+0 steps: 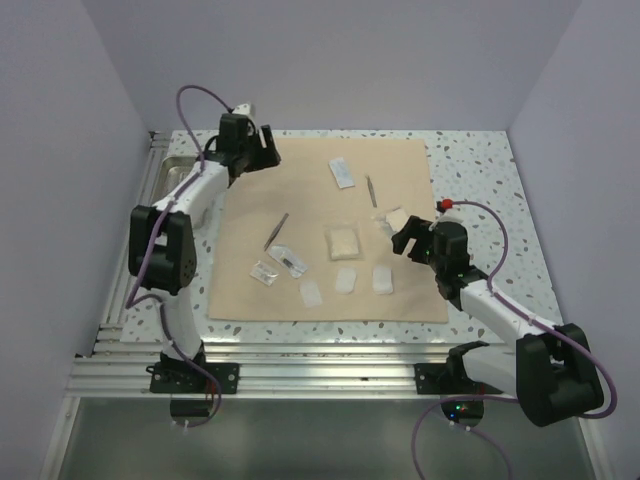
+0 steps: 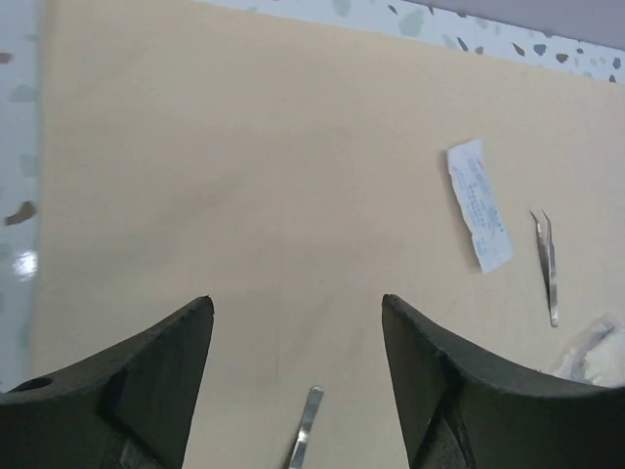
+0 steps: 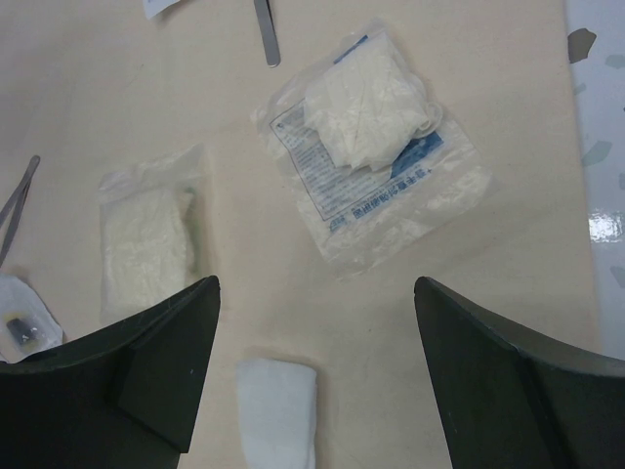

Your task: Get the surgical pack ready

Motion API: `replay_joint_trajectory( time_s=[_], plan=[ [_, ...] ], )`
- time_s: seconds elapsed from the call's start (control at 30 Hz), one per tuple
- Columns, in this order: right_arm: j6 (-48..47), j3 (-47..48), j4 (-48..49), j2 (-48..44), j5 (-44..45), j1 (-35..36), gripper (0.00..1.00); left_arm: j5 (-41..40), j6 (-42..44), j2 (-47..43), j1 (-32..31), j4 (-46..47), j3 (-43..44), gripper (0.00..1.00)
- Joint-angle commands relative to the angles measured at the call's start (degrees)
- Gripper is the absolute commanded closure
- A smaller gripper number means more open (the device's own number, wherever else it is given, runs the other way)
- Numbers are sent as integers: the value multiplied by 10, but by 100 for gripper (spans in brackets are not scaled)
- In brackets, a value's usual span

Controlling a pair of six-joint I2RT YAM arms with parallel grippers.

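Observation:
Next, I will move my left gripper to the white paper packet next to the tweezers and close it on the packet's middle (image 1: 341, 173) (image 2: 479, 208).
The surgical pack's tan cloth (image 1: 400, 170) lies spread flat as a square sheet on the speckled table. Loose items lie on it: a white paper packet (image 1: 342, 173), tweezers (image 1: 371, 190), a steel instrument (image 1: 276, 230), a gauze packet (image 1: 343, 243), a clear glove packet (image 3: 371, 127) and white gauze rolls (image 1: 346, 280). My left gripper (image 2: 295, 298) hangs open over the cloth's far left corner (image 2: 244, 176), nothing between its fingers. My right gripper (image 3: 316, 281) is open above the cloth's right side, a white roll (image 3: 278, 405) just below its gap.
A steel tray (image 1: 172, 170) sits off the cloth at the far left, partly behind the left arm. Two small clear packets (image 1: 288, 258) lie near the cloth's left front. Walls close in the table on three sides.

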Motion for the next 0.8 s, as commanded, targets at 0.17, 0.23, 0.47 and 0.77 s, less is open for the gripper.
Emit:
replay_joint_trajectory(
  time_s=[0.17,0.23,0.47,0.77],
  plan=[
    [2,21,17,18,3,3,16,65,-93,152,-86,50,100,27],
    [-1,40,3,25,3,4,16,84,-137,164,-95,111,80,27],
    [-1,79,-20,22,11,4,18,100,-265,210,-116,273,60,28],
    [-3,133,-46,42,22,4,18,42,-339,264,-136,277,96,31]
  ],
)
